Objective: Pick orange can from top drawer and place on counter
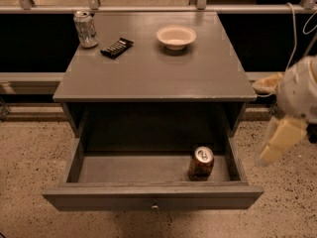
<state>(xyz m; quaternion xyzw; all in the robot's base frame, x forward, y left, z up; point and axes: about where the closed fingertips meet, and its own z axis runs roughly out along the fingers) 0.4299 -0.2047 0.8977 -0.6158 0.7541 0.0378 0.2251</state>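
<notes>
Next, my gripper closes around the upper half of the orange can [202,161], just under the silver top of the can, so that its bottom stays free for standing.
The orange can [201,163] stands upright in the open top drawer [153,196], near its front right corner, silver top with pull tab facing up. The counter [153,68] is the flat grey top of the cabinet above the drawer. My gripper [278,142] is a cream-coloured piece at the right edge of the view. It hangs outside the drawer's right side, to the right of the can and a little above it, apart from it and holding nothing that I can see.
On the counter, a silver-white can [85,29] stands at the back left, a dark snack bar [117,47] lies beside it, and a white bowl [176,36] sits at the back centre. A cable [291,38] hangs at the right. Speckled floor surrounds the cabinet.
</notes>
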